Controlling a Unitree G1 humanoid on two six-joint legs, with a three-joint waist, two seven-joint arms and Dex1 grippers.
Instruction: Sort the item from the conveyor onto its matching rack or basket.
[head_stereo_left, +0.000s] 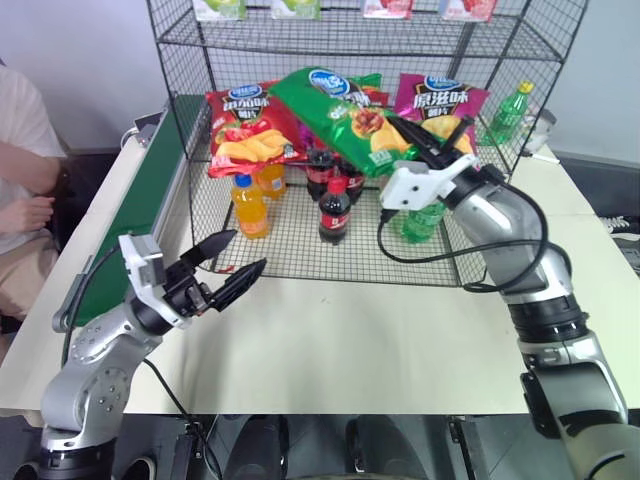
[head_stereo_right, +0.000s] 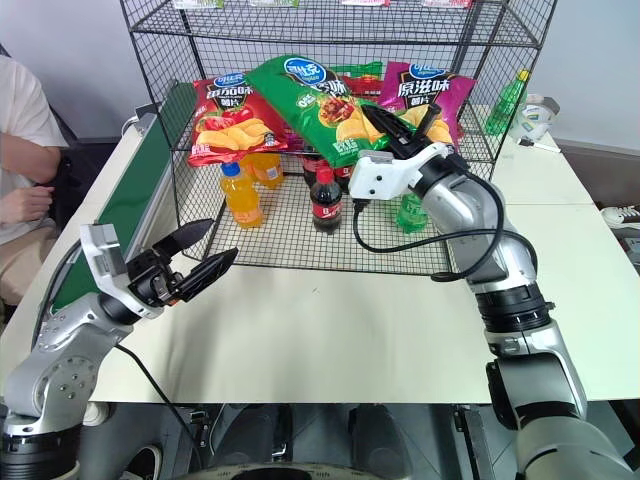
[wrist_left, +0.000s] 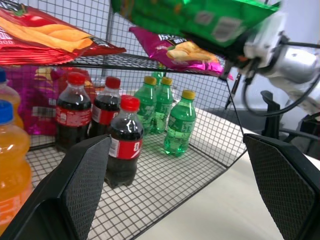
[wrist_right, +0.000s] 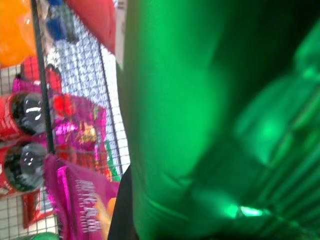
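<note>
The robot's right gripper will set the green crisp bag down on the middle level (head_stereo_left: 335, 124) between the red and magenta bags.
The item, a glossy green crisp bag (head_stereo_left: 335, 110), hangs tilted at the black wire rack's (head_stereo_left: 195, 45) middle tier, between a red crisp bag (head_stereo_left: 245, 125) and a magenta one (head_stereo_left: 440, 100). My right gripper (head_stereo_left: 435, 138) is shut on the bag's lower right end, and the green foil (wrist_right: 200, 125) lies close in front of the right wrist camera. My left gripper (head_stereo_left: 246, 252) stands open and empty over the table, just before the rack's bottom tier. The conveyor (head_stereo_left: 140, 210), a dark green belt, runs along the rack's left side.
On the bottom tier stand orange drink bottles (head_stereo_left: 250, 205), cola bottles (head_stereo_left: 335, 210) and green bottles (wrist_left: 179, 125). Another green bottle (head_stereo_left: 510, 115) stands right of the rack. A person (head_stereo_left: 20, 180) sits at the far left, beside the conveyor.
</note>
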